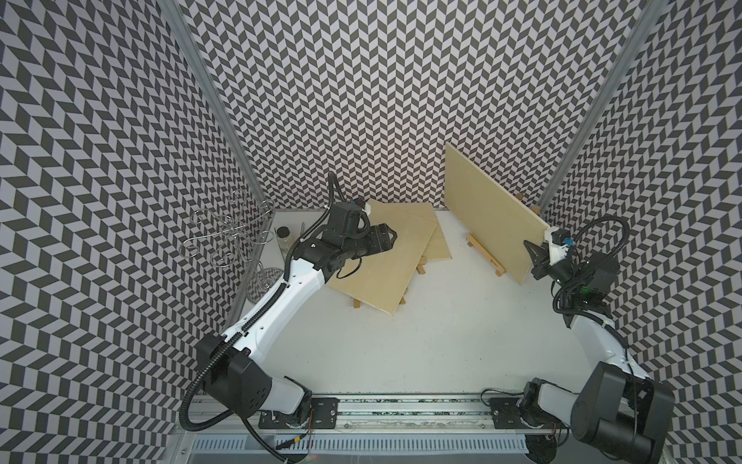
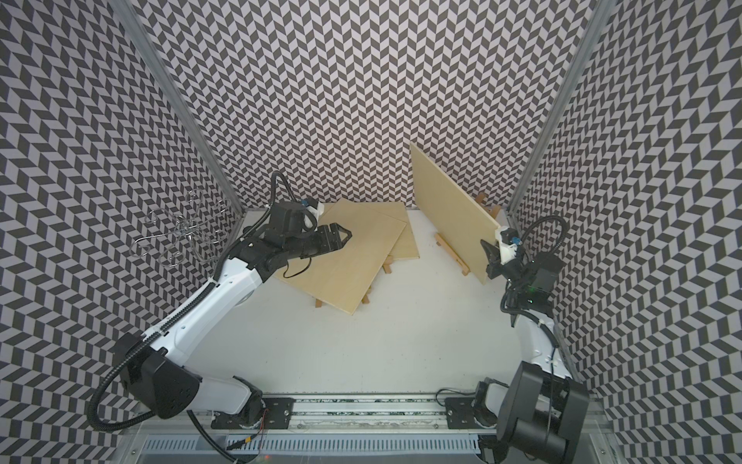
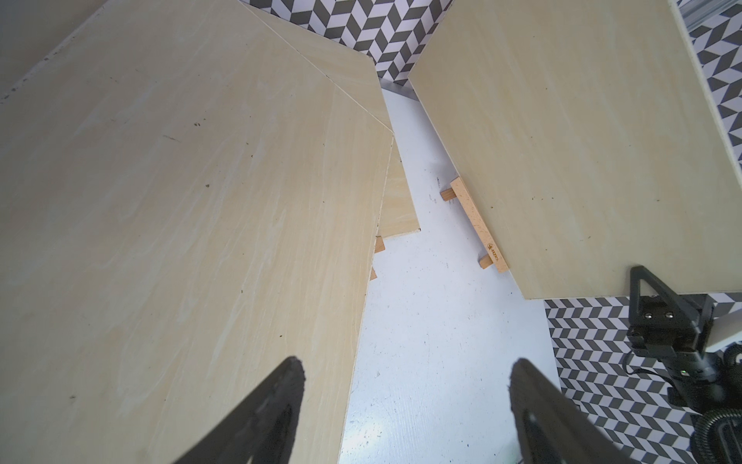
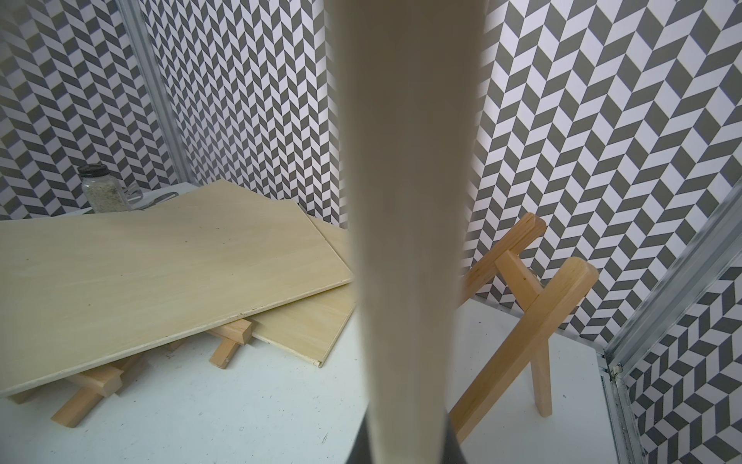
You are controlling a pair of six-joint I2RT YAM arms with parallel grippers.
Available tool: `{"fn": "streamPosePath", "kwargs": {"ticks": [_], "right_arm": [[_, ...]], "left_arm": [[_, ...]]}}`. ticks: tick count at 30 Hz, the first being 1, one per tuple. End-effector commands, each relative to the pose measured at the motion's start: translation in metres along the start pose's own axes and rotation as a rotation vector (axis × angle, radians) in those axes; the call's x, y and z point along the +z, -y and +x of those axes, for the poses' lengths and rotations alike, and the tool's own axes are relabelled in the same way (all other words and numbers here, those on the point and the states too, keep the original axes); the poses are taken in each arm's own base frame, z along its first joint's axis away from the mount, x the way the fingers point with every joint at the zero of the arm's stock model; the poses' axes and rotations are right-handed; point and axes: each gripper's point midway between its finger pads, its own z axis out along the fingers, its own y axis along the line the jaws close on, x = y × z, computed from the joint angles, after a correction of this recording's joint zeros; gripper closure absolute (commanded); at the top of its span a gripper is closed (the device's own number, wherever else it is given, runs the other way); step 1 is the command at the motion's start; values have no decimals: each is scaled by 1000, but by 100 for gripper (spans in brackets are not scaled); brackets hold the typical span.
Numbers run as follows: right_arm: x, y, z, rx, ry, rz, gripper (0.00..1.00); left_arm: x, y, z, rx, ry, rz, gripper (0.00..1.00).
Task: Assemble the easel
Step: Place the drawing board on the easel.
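Note:
My right gripper needs to let go of the board, leaning back against the easel's crossed legs (image 1: 527, 215) (image 4: 516, 297), above the easel's front ledge.
A pale wooden board (image 1: 490, 209) stands upright on an easel whose front ledge (image 1: 486, 255) rests on the table at the right; its crossed legs (image 4: 522, 305) show behind the board. My right gripper (image 1: 536, 257) is shut on the board's near edge (image 4: 405, 201), which fills the middle of the right wrist view. Two more boards lie flat at the back left, the upper board (image 1: 385, 273) over the lower board (image 1: 435, 237). The upper board rests on a second easel (image 4: 229, 341) lying folded beneath it. My left gripper (image 1: 391, 237) hovers open above the upper board (image 3: 180, 221), holding nothing.
A wire rack (image 1: 229, 233) and a small lidded jar (image 1: 283, 237) stand at the back left corner. Patterned walls with aluminium posts (image 1: 578, 132) enclose the table on three sides. The arms' base rail (image 1: 401, 405) runs along the front.

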Motion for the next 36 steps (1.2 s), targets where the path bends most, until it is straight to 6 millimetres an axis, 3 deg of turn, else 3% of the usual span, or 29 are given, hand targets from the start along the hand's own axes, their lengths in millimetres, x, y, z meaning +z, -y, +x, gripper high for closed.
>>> {"fn": "streamPosePath", "kwargs": {"ticks": [1, 12, 20, 28, 36], "right_arm": [[0, 2, 39, 117, -87, 13, 100], [-3, 12, 70, 257, -169, 94, 100], [-21, 36, 70, 310, -160, 222, 99], [-25, 28, 81, 354, -182, 220, 98], [-30, 35, 88, 368, -188, 287, 84]], "left_arm": [[-8, 10, -12, 18, 44, 42, 20], [-14, 13, -9, 14, 53, 63, 20], [-17, 12, -6, 14, 56, 63, 20], [-20, 11, -5, 13, 66, 64, 20], [-22, 14, -7, 12, 76, 80, 20]]}}
